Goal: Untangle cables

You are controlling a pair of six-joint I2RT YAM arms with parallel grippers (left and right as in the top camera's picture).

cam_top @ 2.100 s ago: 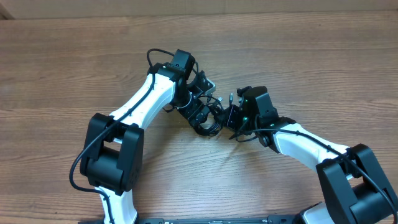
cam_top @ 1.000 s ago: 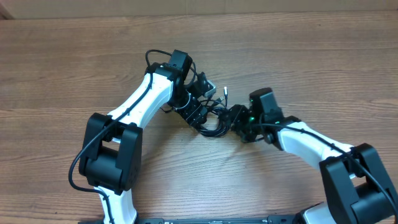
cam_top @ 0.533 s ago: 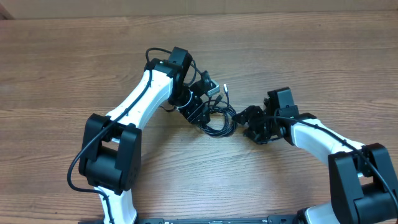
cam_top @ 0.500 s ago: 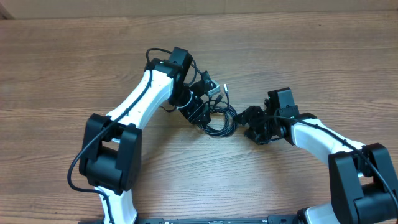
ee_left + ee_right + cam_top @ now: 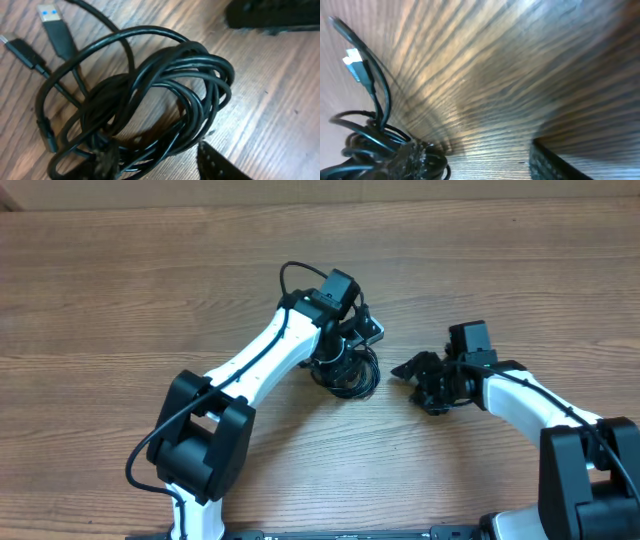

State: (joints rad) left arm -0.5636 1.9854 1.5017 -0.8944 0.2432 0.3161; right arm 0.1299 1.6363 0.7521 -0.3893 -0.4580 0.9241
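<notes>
The tangled cables lie flat next to my right gripper's open fingers, so next my left gripper grips the loops (image 5: 161, 152) and lifts them for my right gripper.
The cables (image 5: 356, 383) lie as one tangled black bundle on the wood, mostly under my left gripper (image 5: 347, 360). In the left wrist view the cables (image 5: 150, 90) fill the middle, with a blue-tipped plug (image 5: 52, 22) and a smaller plug (image 5: 20, 50) at the top left. My left gripper (image 5: 160, 167) stands open, with the bundle's lower loops between its fingers. My right gripper (image 5: 418, 385) is to the right of the bundle, open, with bare wood between its fingers. In the right wrist view the cables (image 5: 365, 145) sit beside the left finger of that gripper (image 5: 480, 165).
A wooden table (image 5: 120, 300) spreads in every direction. My left arm (image 5: 260, 360) crosses diagonally from the lower left. My right arm (image 5: 520, 395) comes in from the lower right. A dark part of the right gripper (image 5: 275, 15) shows at the top of the left wrist view.
My left wrist has swung right over the bundle and its jaws have narrowed. My right gripper has backed away to the right, off the cables, and opened.
</notes>
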